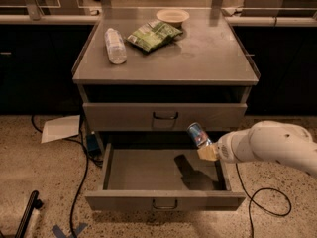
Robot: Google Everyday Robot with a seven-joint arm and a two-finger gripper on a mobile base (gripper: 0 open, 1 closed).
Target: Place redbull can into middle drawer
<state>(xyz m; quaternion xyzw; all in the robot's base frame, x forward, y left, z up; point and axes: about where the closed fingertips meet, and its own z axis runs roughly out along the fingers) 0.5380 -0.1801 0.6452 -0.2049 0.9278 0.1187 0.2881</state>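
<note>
I need to let go of the redbull can with my gripper once it is near the center of the open middle drawer's bottom (179, 166).
The redbull can (197, 134) is a slim blue-and-silver can, tilted, held in my gripper (205, 148) at the end of the white arm coming in from the right. The gripper is shut on the can's lower end. The can hangs just above the right part of the middle drawer (163, 201), which is pulled out wide open and holds nothing; the can's shadow falls on the drawer floor. The matching grey drawer front (165, 116) above it is closed.
On the cabinet top lie a clear plastic bottle (115, 45), a green snack bag (153, 34) and a pale bowl (172, 17). A white paper (61, 128) and black cables (265, 202) lie on the speckled floor on both sides of the cabinet.
</note>
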